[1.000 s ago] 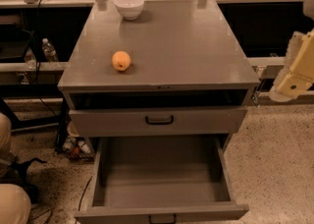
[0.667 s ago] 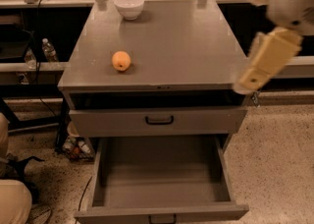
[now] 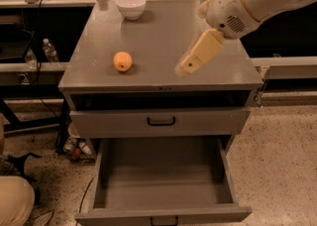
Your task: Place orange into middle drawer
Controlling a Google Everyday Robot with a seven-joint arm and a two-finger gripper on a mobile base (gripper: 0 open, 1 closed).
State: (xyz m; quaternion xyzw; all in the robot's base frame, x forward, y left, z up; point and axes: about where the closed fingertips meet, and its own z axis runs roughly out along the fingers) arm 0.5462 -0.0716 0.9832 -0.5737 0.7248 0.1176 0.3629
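Note:
The robot's gripper needs to next go to the orange on the grey cabinet top and close around the orange's sides (image 3: 123, 61), because the orange belongs in the middle drawer.
The orange (image 3: 122, 61) sits on the left part of the grey cabinet top (image 3: 163, 31). The middle drawer (image 3: 163, 190) is pulled open at the bottom of the view; its grey floor is bare. My gripper (image 3: 185, 66) hangs from the white arm that reaches in from the upper right. It hovers over the right half of the cabinet top, to the right of the orange and well apart from it. It holds nothing that I can see.
A white bowl (image 3: 131, 6) stands at the back of the cabinet top. A shallower closed drawer front with a black loop handle (image 3: 161, 121) lies above the open drawer. A water bottle (image 3: 49, 50) stands at the left. Speckled floor lies to the right.
My arm has swung in from the right edge of the view to over the cabinet top, closer to the orange. The orange, bowl and drawers have not moved.

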